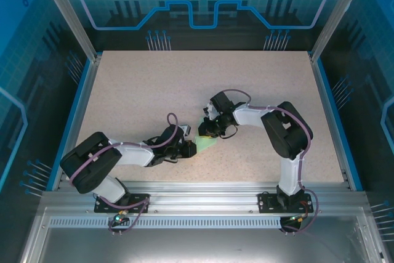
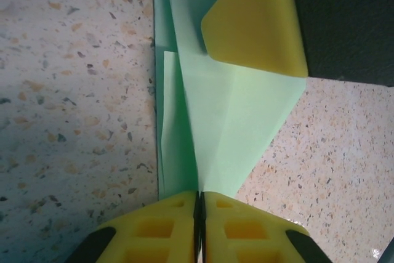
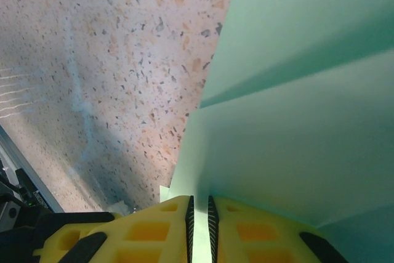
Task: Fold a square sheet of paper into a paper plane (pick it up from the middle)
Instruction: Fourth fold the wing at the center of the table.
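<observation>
The edge of the top flap slants away from the lower layer's edge. Next, I open my left gripper, take the flap's tip point(image 2: 214, 184) and bring both edges closer.
The pale mint-green sheet of paper point(image 1: 207, 144) is folded into layered flaps and held just above the speckled table between both arms. In the left wrist view the paper point(image 2: 240, 115) narrows along a centre crease into my left gripper point(image 2: 199, 204), whose yellow jaws are pressed together on that crease. A yellow finger point(image 2: 255, 23) of the right gripper covers the paper's far end. In the right wrist view the paper point(image 3: 295, 121) rises in overlapping layers, and a strip of it runs between the jaws of my right gripper point(image 3: 199, 209). From above, the left gripper point(image 1: 189, 146) and right gripper point(image 1: 204, 129) sit close together.
The speckled beige table point(image 1: 154, 90) stretches wide behind and to both sides of the arms. A metal rail point(image 1: 197, 192) runs along the near edge by the arm bases. Blue frame edges point(image 1: 83, 84) border the table.
</observation>
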Motion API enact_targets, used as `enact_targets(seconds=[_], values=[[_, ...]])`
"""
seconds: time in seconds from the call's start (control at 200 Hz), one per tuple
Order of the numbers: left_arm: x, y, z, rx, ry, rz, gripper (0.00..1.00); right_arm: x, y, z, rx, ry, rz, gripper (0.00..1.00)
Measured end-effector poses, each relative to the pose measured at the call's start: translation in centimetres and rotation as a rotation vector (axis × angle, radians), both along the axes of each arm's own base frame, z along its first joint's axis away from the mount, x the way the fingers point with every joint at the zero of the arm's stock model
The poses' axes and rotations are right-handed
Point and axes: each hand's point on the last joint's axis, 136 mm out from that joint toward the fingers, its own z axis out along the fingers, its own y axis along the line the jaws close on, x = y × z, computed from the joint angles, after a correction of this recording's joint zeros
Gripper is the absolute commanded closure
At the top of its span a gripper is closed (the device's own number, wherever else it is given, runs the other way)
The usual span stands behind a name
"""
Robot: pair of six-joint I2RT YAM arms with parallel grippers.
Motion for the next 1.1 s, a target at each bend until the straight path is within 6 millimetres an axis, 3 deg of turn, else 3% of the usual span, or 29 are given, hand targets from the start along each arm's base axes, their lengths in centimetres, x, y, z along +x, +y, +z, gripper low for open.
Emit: enact_targets(seconds=[0.15,0.235,0.435,0.59,0.94,1.1], values=[[-0.03,-0.02,0.01,0.003,-0.007,-0.013,0.97,-0.05,-0.04,-0.27,-0.004,0.005,0.0,0.83],[-0.07,-0.06,0.02,0.002,-0.006,-0.016,0.85,-0.03,-0.03,-0.31,-0.004,0.006,0.0,0.83],[-0.06,-0.17,0.4,-0.007,-0.013,-0.02,0.72,0.0,0.01,-0.33,-0.004,0.007,0.001,0.83],[-0.31,0.16,0.34,0.011,-0.009,-0.025,0.75,-0.01,0.0,-0.31,-0.006,0.01,0.0,0.83],[-0.58,0.59,-0.1,0.05,-0.016,-0.049,0.93,0.03,0.03,-0.31,-0.011,0.018,0.001,0.83],[-0.6,0.6,-0.11,0.051,-0.015,-0.049,0.95,0.03,0.02,-0.34,-0.012,0.018,0.0,0.83]])
